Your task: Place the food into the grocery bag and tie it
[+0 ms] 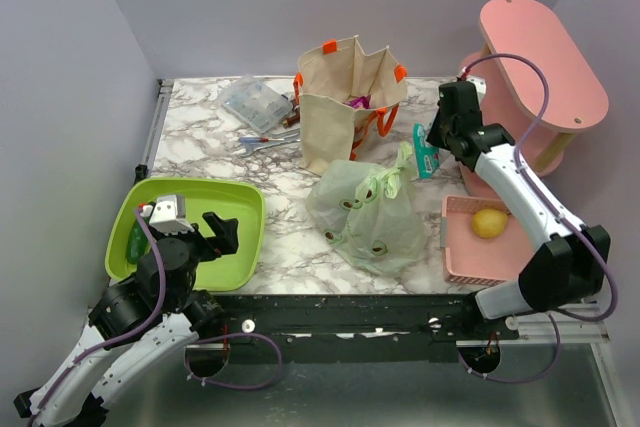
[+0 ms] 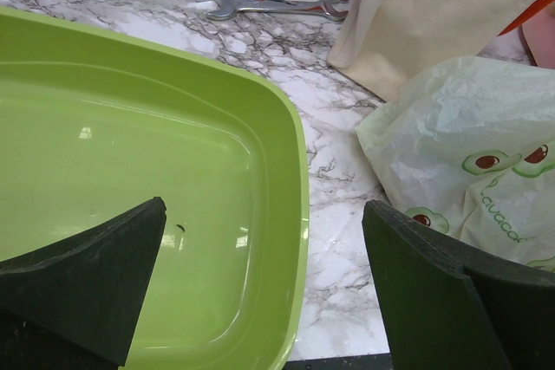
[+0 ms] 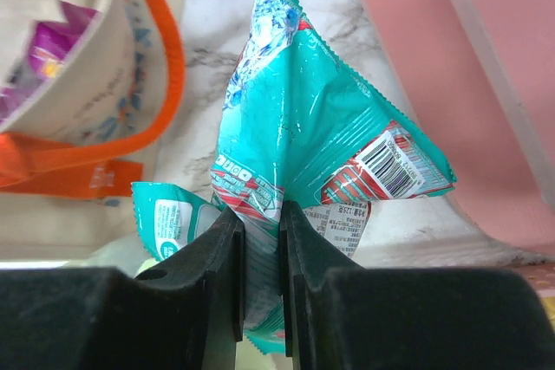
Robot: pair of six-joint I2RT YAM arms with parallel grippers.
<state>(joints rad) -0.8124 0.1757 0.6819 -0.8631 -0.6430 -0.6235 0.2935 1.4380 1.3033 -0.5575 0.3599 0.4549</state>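
My right gripper has the teal snack packet. It will let go of it inside the beige tote, on top of the purple packet (image 1: 357,90) (image 3: 57,20).
The light green avocado-print grocery bag (image 1: 368,215) lies crumpled in the middle of the table; it also shows at the right of the left wrist view (image 2: 468,145). A yellow lemon (image 1: 488,222) sits in the pink basket (image 1: 455,257). My right gripper (image 1: 428,150) is shut on a teal snack packet (image 3: 299,140), held just right of the bag, near the pink stand. My left gripper (image 2: 269,292) is open and empty over the right rim of the green tray (image 1: 245,237). A green cucumber lies in the green tray.
A beige tote with orange handles (image 1: 345,107) stands behind the bag. A clear plastic box (image 1: 255,102), wrenches and a screwdriver (image 2: 269,2) lie at the back left. A pink stand (image 1: 545,67) fills the back right.
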